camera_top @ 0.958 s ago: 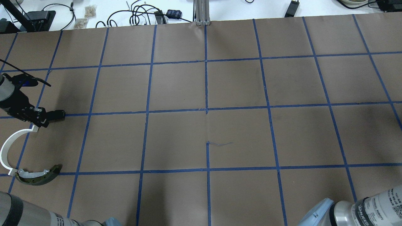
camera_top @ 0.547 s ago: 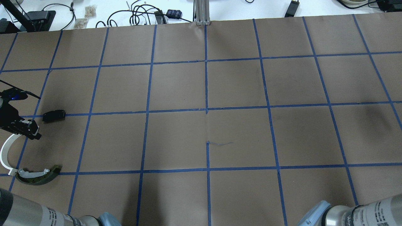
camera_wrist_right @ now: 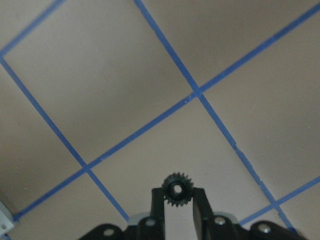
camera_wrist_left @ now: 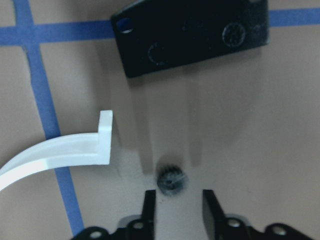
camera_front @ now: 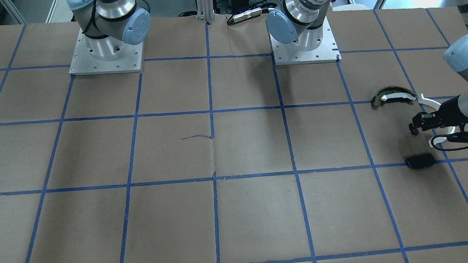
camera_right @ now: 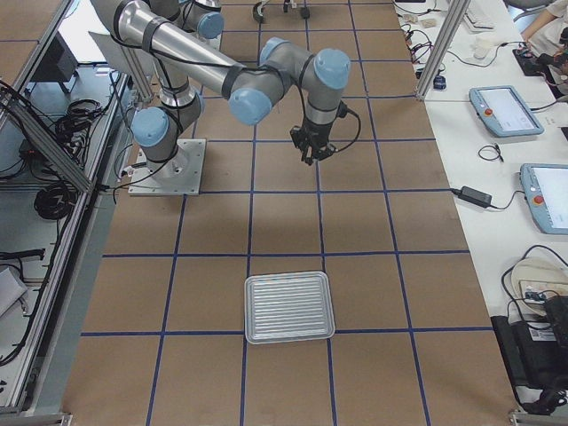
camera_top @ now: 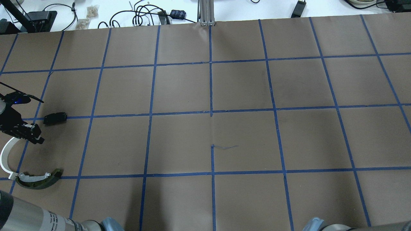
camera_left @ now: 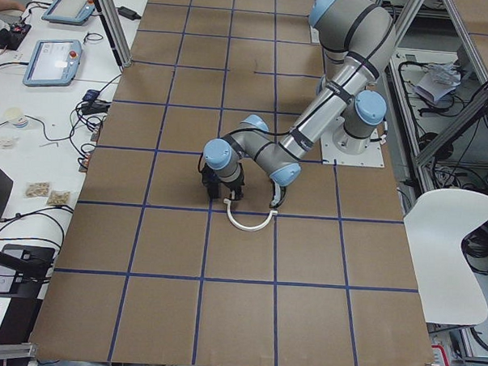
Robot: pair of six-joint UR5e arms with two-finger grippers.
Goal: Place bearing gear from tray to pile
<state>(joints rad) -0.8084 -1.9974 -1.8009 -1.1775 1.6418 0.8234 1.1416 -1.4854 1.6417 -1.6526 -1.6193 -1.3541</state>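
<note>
Next, my right gripper sets the bearing gear down next to the tape crossing at the middle blue line's gap [camera_front: 222,168].
Two small dark bearing gears show. One bearing gear [camera_wrist_right: 177,186] is pinched in my right gripper [camera_wrist_right: 177,194], which hangs above the brown paper beyond the silver tray [camera_right: 257,333]. The other gear [camera_wrist_left: 171,181] lies on the table in the pile, just ahead of my left gripper [camera_wrist_left: 178,197], whose fingers stand open on either side. The pile holds a white half-ring strip [camera_top: 4,154], a dark curved piece [camera_top: 38,179] and a black plate [camera_top: 55,118]. My left gripper [camera_top: 35,136] hovers over the strip's upper end.
The table is covered in brown paper with a blue tape grid [camera_top: 211,112]. Cables and small boxes [camera_top: 144,14] lie beyond its far edge. The two arm bases [camera_front: 106,53] stand at the robot's side.
My left gripper drew back from the black plate toward the robot and now hangs over the white strip's end. The right arm slid almost out of the overhead view's bottom right.
</note>
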